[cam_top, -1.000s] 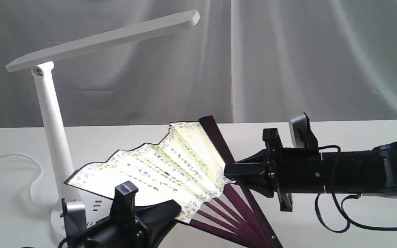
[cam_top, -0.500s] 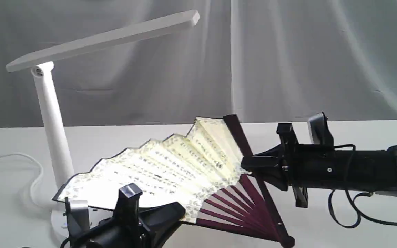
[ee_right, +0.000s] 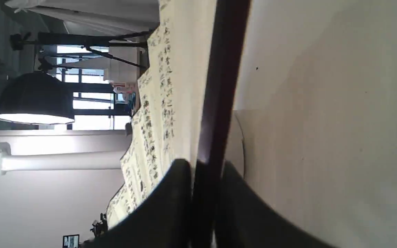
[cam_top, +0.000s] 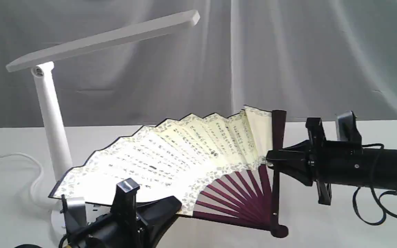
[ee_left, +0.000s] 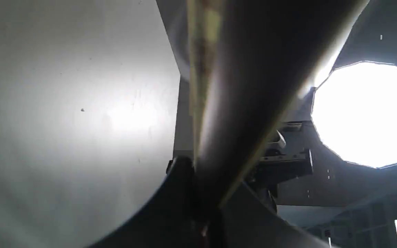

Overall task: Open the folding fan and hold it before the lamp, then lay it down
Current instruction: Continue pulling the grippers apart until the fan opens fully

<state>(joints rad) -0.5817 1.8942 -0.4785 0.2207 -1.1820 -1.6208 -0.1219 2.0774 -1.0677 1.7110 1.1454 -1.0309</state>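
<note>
The fan slants down toward its pivot, so my left gripper needs to open while my right gripper lifts the fan level, then retake the fan's lower edge [cam_top: 189, 214].
The folding fan [cam_top: 184, 155] is spread wide above the table, cream pleats with black calligraphy and maroon ribs meeting at a pivot low on the right. My right gripper [cam_top: 271, 161] is shut on the fan's right guard stick [ee_right: 215, 113], which stands nearly upright. My left gripper [cam_top: 176, 206] is shut on the fan [ee_left: 219, 103]'s lower left edge; up close that edge runs up through the left wrist view from between dark fingers. The white lamp [cam_top: 52, 124] stands behind the fan's left end, its bar head [cam_top: 109, 38] slanting up to the right.
The lamp's white cord [cam_top: 29, 172] loops on the table at the far left. A grey curtain hangs behind the table. A bright studio light [ee_left: 364, 113] shows in the left wrist view. The right arm's black cable [cam_top: 374, 213] dangles at the right.
My right gripper has moved right with the guard stick, swinging it upright and spreading the pleats much wider. The fan's left end has dropped a little near the lamp's base.
</note>
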